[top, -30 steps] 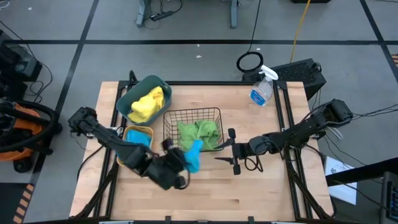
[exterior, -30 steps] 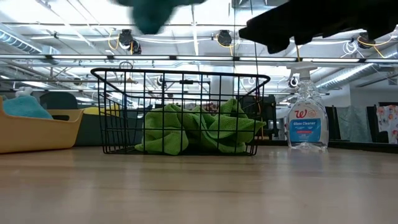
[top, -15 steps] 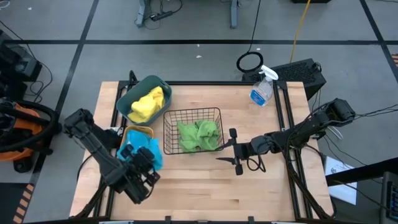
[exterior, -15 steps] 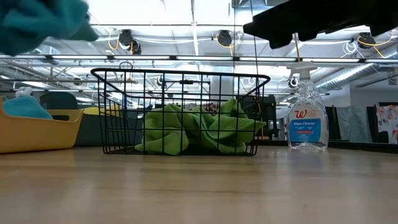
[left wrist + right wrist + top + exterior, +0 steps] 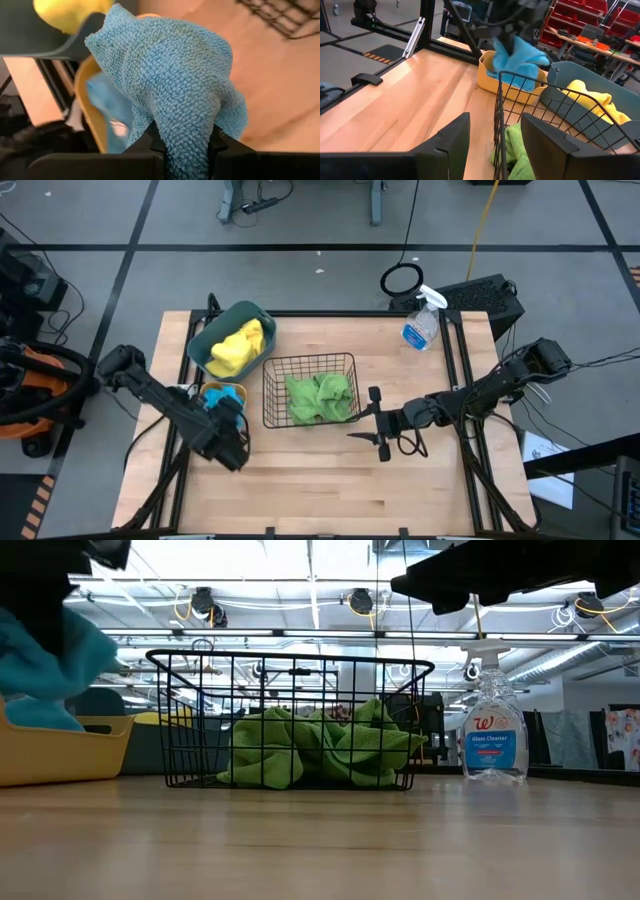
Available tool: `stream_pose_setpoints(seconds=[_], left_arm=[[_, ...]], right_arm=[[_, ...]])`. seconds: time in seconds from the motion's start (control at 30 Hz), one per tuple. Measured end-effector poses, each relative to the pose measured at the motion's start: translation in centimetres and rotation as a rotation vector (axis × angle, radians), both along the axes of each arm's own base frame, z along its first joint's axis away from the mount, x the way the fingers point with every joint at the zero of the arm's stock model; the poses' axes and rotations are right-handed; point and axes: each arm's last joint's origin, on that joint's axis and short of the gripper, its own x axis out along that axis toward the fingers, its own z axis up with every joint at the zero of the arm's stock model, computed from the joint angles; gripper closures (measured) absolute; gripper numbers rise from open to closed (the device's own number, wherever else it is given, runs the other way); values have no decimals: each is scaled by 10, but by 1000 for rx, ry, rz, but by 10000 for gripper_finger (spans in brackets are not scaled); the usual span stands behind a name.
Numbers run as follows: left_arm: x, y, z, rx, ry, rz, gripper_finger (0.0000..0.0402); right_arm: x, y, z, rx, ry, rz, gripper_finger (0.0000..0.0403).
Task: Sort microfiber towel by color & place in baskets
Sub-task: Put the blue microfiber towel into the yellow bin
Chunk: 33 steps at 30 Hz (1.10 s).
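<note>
The bunched blue towel sticks out past the yellow-orange bin's rim, so next my left gripper lowers it, opens, and grabs a fold again to settle it inside the bin (image 5: 218, 392).
My left gripper (image 5: 185, 139) is shut on a blue microfiber towel (image 5: 170, 75) above the shallow yellow-orange bin (image 5: 234, 389), which has another blue towel (image 5: 107, 112) lying in it. The teal tub (image 5: 212, 330) behind the bin contains a yellow towel (image 5: 238, 346). The black wire basket (image 5: 310, 363) contains green towels (image 5: 320, 395). My right gripper (image 5: 373, 423) waits open just right of the wire basket, its fingers (image 5: 451, 137) toward it, touching nothing. My left gripper pinches a bunched fold of the blue towel (image 5: 186, 131) between its two fingers, coming slanting from the table's left edge. The towel is lifted and hangs over the yellow-orange bin (image 5: 60, 750). Whether its lower end (image 5: 45, 690) touches the towel in the bin, I cannot tell.
A clear spray bottle (image 5: 421, 326) stands near the table's far right corner. The bare wooden tabletop (image 5: 330, 480) stretches across the near half. The three containers sit close together on the far left half.
My left gripper has carried the blue towel from in front of the wire basket toward the table's left edge, then a little toward the far edge and down, so the towel now hangs over the yellow-orange bin. It has stayed shut on the towel.
</note>
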Motion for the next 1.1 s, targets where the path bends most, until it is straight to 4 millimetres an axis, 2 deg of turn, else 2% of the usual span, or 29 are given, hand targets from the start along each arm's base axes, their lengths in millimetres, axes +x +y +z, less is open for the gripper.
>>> stream_pose_setpoints(seconds=[0.1, 0.23, 0.33, 0.43, 0.63, 0.77, 0.9, 1.1], left_arm=[[-6, 19, -4, -32, 16, 0, 354], [-16, 35, -21, -118, -11, -15, 354], [-21, 40, -39, -169, -56, -29, 352], [-29, 42, -56, -221, -22, -2, 339], [-39, 46, -75, -252, 34, 70, 311], [-36, 45, -74, -252, 12, 65, 275], [-33, 43, -67, -253, -8, 72, 219], [-28, 40, -44, -243, 1, 85, 140]], right_arm=[[0, 0, -1, -9, 7, 1, 234], [0, 0, -2, -13, 18, 1, 234], [-1, 0, -4, -21, 37, 1, 234], [-1, 0, -6, -45, 63, 4, 234], [-1, -2, -8, -59, 73, 1, 234], [-1, -4, -8, -58, 74, -8, 234], [0, -6, -9, -61, 85, -16, 234], [-1, -6, -11, -56, 107, -19, 234]])
